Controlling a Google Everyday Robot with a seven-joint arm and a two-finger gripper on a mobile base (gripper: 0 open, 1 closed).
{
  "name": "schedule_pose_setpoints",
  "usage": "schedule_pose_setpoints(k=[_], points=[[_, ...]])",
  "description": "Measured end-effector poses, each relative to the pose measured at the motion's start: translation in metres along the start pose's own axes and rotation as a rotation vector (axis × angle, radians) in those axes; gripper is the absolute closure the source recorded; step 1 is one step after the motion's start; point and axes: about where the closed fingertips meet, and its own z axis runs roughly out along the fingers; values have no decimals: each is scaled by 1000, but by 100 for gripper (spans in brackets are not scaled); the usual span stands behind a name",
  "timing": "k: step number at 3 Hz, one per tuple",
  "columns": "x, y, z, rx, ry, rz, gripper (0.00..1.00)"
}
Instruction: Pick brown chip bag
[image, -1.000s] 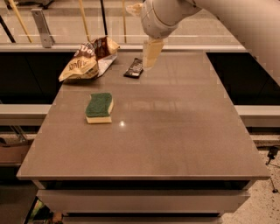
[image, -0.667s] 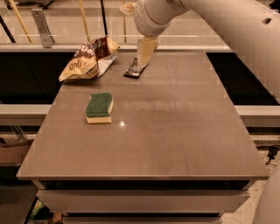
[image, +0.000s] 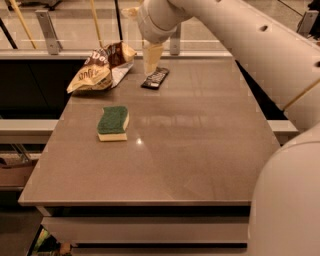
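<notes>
I should move my gripper next to the brown chip bag's crumpled middle (image: 107, 61), beside its silver inside, and close it there.
The brown chip bag (image: 101, 67) lies crumpled at the far left corner of the table, tan and dark brown with white lettering and a silver inside showing. My gripper (image: 151, 61) hangs from the white arm above the far edge of the table, pointing down. It is to the right of the bag, apart from it, and just left of the small dark candy bar wrapper (image: 155, 78).
A green-and-yellow sponge (image: 113, 123) lies on the left part of the brown table (image: 200, 150). A railing with metal posts (image: 46, 30) runs behind the table. My white arm fills the right side of the view.
The gripper has moved left, toward the chip bag. The bag, wrapper and sponge have not moved.
</notes>
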Motion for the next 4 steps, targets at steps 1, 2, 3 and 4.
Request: schedule_pose_setpoints(k=[1,2,3,4], points=[[-12,-6,23,8,-49,-21,0],[-27,-11,43,14,-111,-40,0],[-44,-12,65,2,-177,-58,0],[-59,-8,81,-26,-240,-76,0]])
